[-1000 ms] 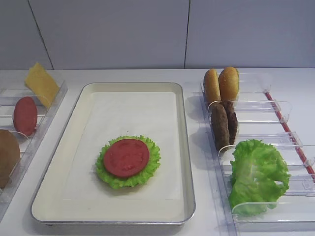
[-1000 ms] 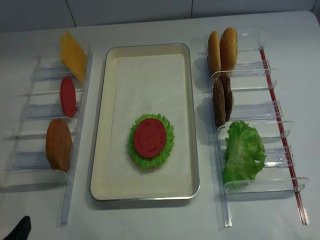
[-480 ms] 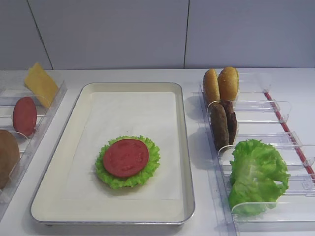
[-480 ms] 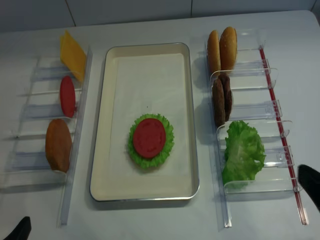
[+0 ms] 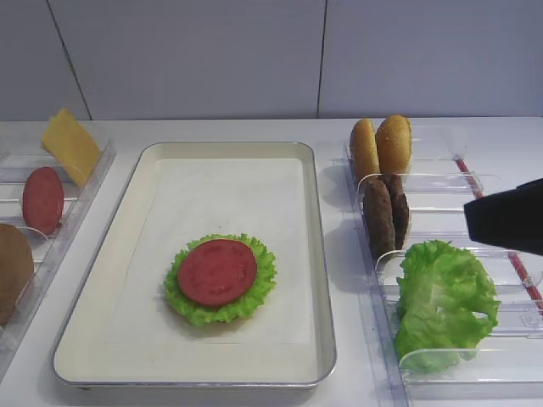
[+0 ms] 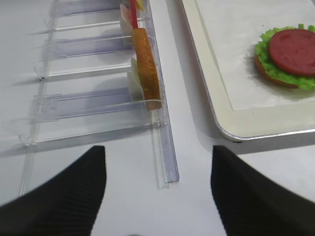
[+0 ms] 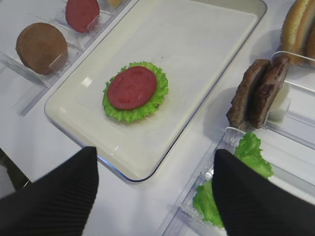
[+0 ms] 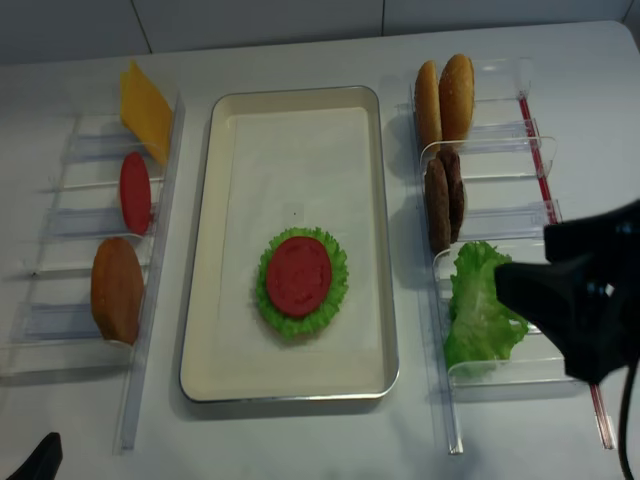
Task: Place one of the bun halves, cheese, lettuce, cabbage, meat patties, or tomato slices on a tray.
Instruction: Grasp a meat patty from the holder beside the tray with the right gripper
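Next, I should move my right gripper to the meat patty closer to the cream tray and close it on the middle (image 8: 437,206) (image 7: 247,95) of that patty.
The cream tray (image 8: 215,120) holds a stack: a tomato slice (image 8: 298,276) on frilly lettuce (image 8: 335,300) over a bun base. In the right rack stand two bun halves (image 5: 382,146), two meat patties (image 5: 386,214) and loose lettuce (image 5: 443,301). The left rack carries cheese (image 5: 69,144), a tomato slice (image 5: 42,199) and a bun half (image 5: 13,267). My right gripper (image 7: 155,196) is open and empty, hovering over the tray's near right corner and the lettuce rack. My left gripper (image 6: 157,196) is open and empty, low by the left rack's near end.
Clear plastic racks (image 8: 500,215) flank the tray on both sides, with upright dividers. A red strip (image 8: 545,190) runs along the right rack's outer edge. My right arm (image 8: 585,300) covers the right end of the lettuce compartment. A grey wall (image 5: 254,51) closes the back.
My right arm has come in from the lower right and now hangs over the right rack beside the lettuce. The food and the left gripper have not moved.
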### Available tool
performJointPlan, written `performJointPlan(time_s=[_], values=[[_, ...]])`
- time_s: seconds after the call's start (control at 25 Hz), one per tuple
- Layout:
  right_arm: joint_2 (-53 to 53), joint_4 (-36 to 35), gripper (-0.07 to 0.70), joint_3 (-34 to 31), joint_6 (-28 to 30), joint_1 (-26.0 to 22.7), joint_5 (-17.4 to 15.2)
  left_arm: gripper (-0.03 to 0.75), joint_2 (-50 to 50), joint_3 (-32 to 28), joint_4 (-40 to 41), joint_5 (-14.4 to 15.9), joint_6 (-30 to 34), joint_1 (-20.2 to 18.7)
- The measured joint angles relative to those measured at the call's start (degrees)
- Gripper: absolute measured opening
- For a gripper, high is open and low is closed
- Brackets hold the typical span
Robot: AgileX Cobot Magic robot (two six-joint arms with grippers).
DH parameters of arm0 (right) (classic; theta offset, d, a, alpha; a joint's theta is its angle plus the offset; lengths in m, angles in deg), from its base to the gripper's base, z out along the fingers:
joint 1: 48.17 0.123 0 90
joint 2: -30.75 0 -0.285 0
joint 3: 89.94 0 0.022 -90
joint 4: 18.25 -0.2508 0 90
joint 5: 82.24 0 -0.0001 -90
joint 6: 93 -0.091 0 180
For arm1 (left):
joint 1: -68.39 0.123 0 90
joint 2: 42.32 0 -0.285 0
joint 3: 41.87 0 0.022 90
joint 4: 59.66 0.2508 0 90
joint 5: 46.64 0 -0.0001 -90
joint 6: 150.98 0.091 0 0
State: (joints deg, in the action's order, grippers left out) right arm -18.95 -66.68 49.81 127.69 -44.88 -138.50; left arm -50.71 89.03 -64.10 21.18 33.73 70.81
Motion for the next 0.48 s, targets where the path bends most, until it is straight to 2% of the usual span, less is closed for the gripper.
performJointPlan(time_s=[0.24, 0.4, 0.48], values=[[-7.6, -1.6, 0.509, 3.6, 2.9, 1.3, 1.2, 0.43, 0.0, 0.0, 0.0, 0.0, 0.0, 0.0], [-12.6, -0.9, 0.509, 7.5, 2.8, 7.3, 4.2, 0.429, 0.0, 0.0, 0.0, 0.0, 0.0, 0.0], [-15.4, 2.0, 0.509, 9.2, 0.4, 11.6, 6.7, 0.43, 0.0, 0.0, 0.0, 0.0, 0.0, 0.0]])
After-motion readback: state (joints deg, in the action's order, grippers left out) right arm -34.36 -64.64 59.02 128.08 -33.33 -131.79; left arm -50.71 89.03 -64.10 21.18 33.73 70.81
